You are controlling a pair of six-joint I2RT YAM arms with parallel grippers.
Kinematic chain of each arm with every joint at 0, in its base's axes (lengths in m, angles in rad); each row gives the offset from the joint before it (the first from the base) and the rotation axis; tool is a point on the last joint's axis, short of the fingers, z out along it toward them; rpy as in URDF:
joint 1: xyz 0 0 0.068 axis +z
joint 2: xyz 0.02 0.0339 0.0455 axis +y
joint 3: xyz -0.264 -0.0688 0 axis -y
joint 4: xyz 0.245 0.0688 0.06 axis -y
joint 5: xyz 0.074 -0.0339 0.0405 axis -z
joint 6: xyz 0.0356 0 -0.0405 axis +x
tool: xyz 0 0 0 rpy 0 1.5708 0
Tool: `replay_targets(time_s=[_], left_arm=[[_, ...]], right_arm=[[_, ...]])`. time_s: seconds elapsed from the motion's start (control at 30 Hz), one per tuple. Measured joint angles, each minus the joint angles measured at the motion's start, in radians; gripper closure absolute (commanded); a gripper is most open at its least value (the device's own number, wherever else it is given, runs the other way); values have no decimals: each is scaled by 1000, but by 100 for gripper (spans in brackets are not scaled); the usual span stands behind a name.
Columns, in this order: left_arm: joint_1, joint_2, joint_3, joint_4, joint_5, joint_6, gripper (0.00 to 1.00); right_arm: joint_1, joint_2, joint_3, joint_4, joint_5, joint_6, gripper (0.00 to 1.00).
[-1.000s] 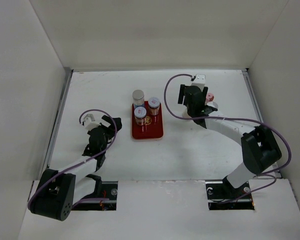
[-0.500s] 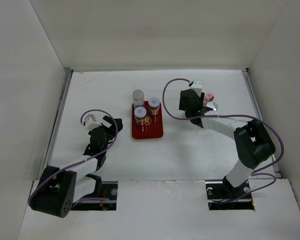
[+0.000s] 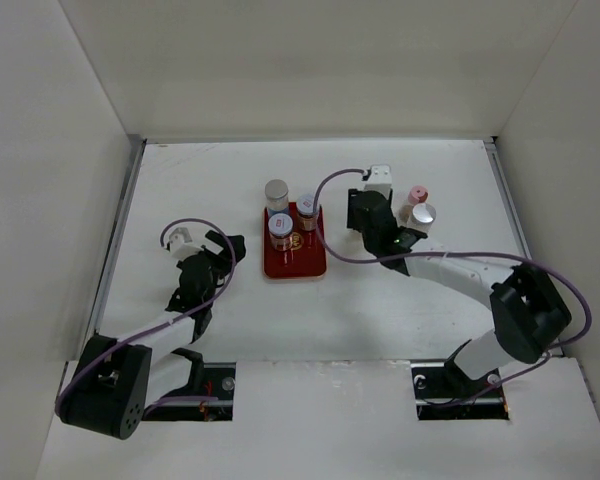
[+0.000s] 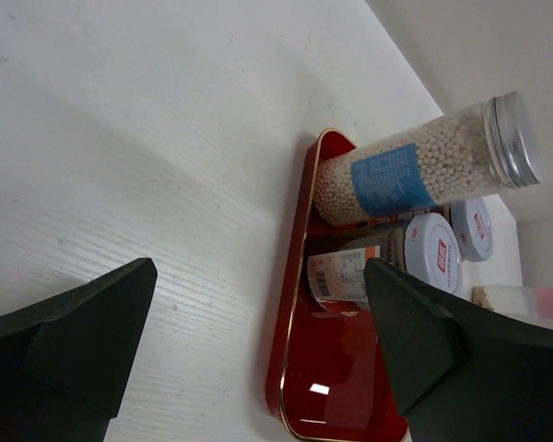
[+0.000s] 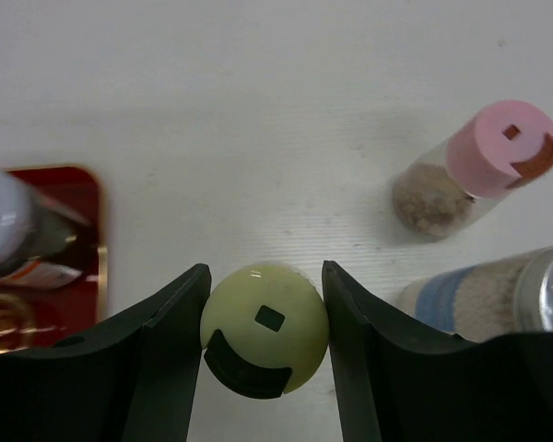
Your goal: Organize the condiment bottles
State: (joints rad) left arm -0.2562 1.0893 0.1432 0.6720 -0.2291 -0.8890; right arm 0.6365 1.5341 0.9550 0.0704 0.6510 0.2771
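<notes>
My right gripper is going to release the cream-capped bottle in the dark-red tray's near corner (image 3: 279, 268) closest to my left gripper.
My right gripper (image 5: 264, 333) is shut on a cream-capped bottle (image 5: 264, 324), one finger on each side of its cap. In the top view this gripper (image 3: 364, 213) hangs between the dark-red tray (image 3: 298, 262) and two bottles standing on the table: a pink-capped one (image 3: 417, 194) and a silver-capped one (image 3: 424, 213). At the tray's far end stand a tall silver-capped bottle with a blue label (image 4: 401, 175) and two shorter white-lidded ones (image 3: 281, 228) (image 3: 307, 206). My left gripper (image 3: 224, 250) stands open and empty left of the tray, facing it (image 4: 258, 276).
White walls close in the table on the left, back and right. The tray's near half (image 4: 341, 387) is bare. In the right wrist view the pink-capped bottle (image 5: 498, 152) and the blue-labelled one (image 5: 484, 304) stand close on the gripper's right, the tray corner (image 5: 74, 193) on its left.
My right gripper has closed on the cream-capped bottle and shifted left, away from the pink and silver-capped bottles and toward the tray. The left arm has not moved.
</notes>
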Motion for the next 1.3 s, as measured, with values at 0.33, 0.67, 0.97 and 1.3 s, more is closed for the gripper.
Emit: replay_targets(time_s=[0.33,0.67,0.97,1.3], left_arm=[[0,8,0,5,2,-3,0],[0,7,0,5,3,-3,0],[3,3,0,5,5,-3,0],[7,4,0,5,7,-5,0]], right_arm=[[268,71,113,69,-89,-8,55],[332,219,215,72,-168,41,54],[389,298,248,72,-182,68,36],[361,137,175,69,-218,66,23]])
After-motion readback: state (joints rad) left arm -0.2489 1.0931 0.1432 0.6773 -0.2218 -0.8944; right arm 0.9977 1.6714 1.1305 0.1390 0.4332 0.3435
